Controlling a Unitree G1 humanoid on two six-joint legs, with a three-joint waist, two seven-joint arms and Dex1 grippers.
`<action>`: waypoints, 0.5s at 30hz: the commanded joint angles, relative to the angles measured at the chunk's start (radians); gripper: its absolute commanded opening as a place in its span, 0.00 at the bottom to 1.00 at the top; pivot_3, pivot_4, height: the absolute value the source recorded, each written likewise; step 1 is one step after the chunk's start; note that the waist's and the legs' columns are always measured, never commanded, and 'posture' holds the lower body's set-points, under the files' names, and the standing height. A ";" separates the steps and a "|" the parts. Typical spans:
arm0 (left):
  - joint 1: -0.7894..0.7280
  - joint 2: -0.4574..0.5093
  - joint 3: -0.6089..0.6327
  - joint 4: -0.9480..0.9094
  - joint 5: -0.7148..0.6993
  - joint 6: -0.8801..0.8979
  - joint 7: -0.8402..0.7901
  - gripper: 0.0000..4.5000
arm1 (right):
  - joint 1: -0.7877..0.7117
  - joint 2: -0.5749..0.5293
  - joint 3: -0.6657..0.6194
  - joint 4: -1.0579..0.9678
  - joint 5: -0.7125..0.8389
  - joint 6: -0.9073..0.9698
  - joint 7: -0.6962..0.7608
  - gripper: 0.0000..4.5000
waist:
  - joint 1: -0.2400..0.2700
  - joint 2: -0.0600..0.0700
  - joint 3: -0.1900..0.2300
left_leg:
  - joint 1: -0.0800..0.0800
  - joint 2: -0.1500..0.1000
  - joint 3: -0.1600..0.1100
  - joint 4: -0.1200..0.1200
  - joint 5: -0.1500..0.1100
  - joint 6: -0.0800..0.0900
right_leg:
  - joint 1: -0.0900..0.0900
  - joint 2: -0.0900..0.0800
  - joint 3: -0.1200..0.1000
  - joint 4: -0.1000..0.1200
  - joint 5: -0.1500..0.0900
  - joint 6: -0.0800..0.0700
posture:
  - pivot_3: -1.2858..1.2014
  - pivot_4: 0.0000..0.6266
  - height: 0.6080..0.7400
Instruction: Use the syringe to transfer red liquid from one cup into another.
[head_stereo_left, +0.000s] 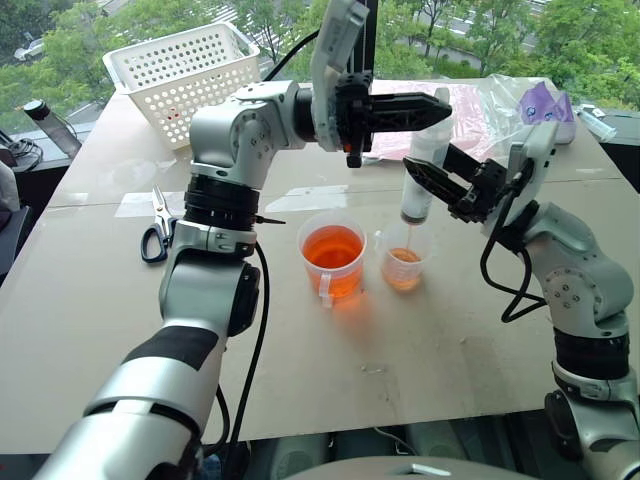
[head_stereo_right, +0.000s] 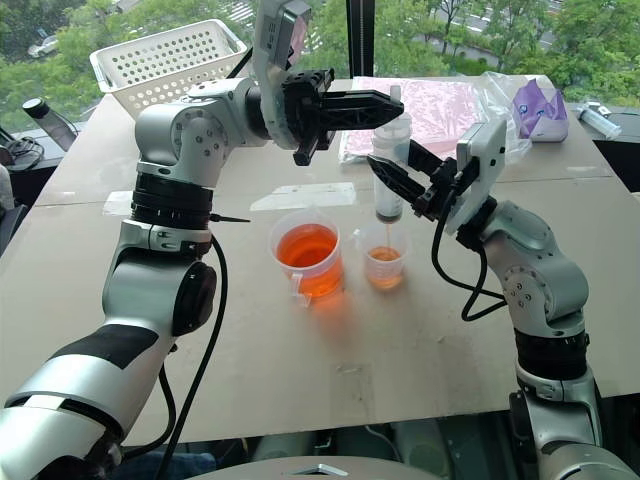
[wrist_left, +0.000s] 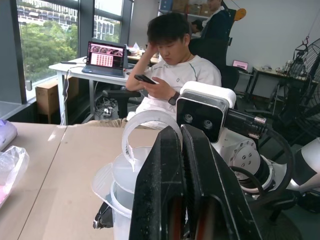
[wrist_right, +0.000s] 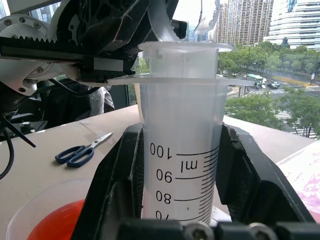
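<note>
My right gripper is going to release the syringe on the table (head_stereo_left: 482, 262) next to the smaller cup, away from the larger cup.
My right gripper (head_stereo_left: 418, 178) is shut on the barrel of the syringe (head_stereo_right: 388, 165), holding it upright. Its orange tip points down into the smaller cup (head_stereo_left: 404, 266), which holds a little red liquid (head_stereo_left: 404, 270). The plunger is pushed deep into the barrel in the right wrist view, where the fingers (wrist_right: 117, 190) clamp both sides of the syringe (wrist_right: 180, 150). My left gripper (head_stereo_left: 440, 108) is shut and lies level across the plunger's top. The larger handled cup (head_stereo_left: 333, 258) stands just left of the small cup, about half full of red liquid (head_stereo_left: 333, 247).
Blue-handled scissors (head_stereo_left: 158, 228) lie on the table to the left. A white basket (head_stereo_left: 185, 65) stands at the back left, with a dark bottle (head_stereo_left: 50, 125) to the left of it. A pink sheet (head_stereo_left: 470, 110) and plastic bags lie at the back right. A seated person (wrist_left: 175, 65) shows in the left wrist view.
</note>
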 joint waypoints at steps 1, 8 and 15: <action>0.010 -0.012 -0.042 -0.037 -0.004 0.016 -0.024 0.01 | -0.039 0.004 -0.038 -0.077 0.045 -0.011 -0.022 0.34 | 0.000 0.000 0.000 | 0.000 0.000 0.000 0.000 0.000 0.000 | 0.000 0.000 0.000 0.000 0.000 0.000 | 0.52 0.24 1.00; 0.019 -0.014 -0.051 -0.039 0.003 0.014 -0.024 0.01 | -0.046 0.006 -0.044 -0.083 0.067 -0.001 -0.037 0.34 | 0.000 0.000 0.000 | 0.000 0.000 0.000 0.000 0.000 0.000 | 0.000 0.000 0.000 0.000 0.000 0.000 | 0.52 0.24 1.00; 0.029 -0.013 -0.030 -0.065 -0.032 0.023 -0.046 0.01 | -0.037 -0.002 -0.045 -0.080 0.074 0.011 -0.038 0.34 | 0.000 0.000 0.000 | 0.000 0.000 0.000 0.000 0.000 0.000 | 0.000 0.000 0.000 0.000 0.000 0.000 | 0.52 0.24 1.00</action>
